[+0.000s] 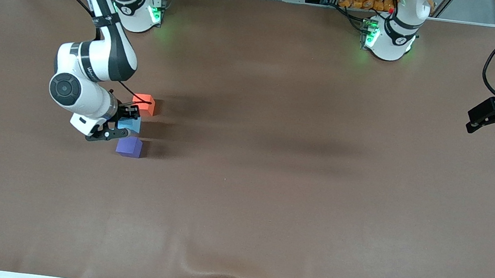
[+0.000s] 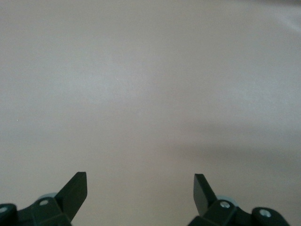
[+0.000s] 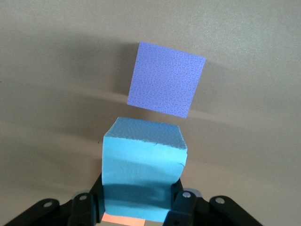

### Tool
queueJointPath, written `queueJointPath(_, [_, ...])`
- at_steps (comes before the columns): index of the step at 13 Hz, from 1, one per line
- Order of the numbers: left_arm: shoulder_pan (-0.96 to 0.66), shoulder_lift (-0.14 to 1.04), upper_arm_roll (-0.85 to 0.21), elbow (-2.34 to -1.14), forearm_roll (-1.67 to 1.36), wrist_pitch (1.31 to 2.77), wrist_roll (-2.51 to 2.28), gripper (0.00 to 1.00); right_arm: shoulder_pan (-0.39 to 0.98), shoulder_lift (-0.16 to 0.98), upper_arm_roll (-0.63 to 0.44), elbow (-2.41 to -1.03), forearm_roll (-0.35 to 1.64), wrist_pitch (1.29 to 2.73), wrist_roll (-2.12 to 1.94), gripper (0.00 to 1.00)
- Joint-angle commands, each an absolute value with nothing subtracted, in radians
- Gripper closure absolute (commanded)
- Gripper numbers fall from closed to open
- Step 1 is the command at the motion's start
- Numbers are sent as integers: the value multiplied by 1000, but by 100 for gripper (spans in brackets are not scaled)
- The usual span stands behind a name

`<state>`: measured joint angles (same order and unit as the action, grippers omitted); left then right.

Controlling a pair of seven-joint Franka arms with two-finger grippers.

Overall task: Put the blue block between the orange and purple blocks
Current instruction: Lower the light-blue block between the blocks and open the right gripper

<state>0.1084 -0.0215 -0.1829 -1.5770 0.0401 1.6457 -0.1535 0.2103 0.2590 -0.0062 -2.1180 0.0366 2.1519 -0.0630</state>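
Note:
The blue block will go down on the brown table in the narrow gap [image 1: 137, 124] [image 3: 147, 153] between the orange and purple blocks, placed by my right gripper.
My right gripper [image 1: 119, 122] is shut on the light blue block [image 1: 131, 124], down low over the brown table. The blue block lies in line between the orange block [image 1: 144, 103], which is farther from the front camera, and the purple block [image 1: 129, 147], which is nearer. In the right wrist view the blue block [image 3: 143, 162] fills the space between the jaws of the right gripper [image 3: 141, 205], the purple block [image 3: 167, 80] lies just ahead of it, and a sliver of the orange block [image 3: 123, 220] shows under it. My left gripper [image 1: 471, 120] waits open at the left arm's end of the table.
The brown table cover [image 1: 270, 184] is bare apart from the three blocks. In the left wrist view the left gripper [image 2: 140, 188] has only table cover between its fingers. Both arm bases stand along the table's edge farthest from the front camera.

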Motion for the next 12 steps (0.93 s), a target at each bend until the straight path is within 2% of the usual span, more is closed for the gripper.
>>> queueJointPath(1, [114,-29,-195,-1585,20,1652,-132,0,190,219,11,-2193,34,2221,-75,100])
queueJointPath(12, [112,-26,-209,-1586,20,1651,-127,0,189,261,12,-2243,44,2333,-64,100])
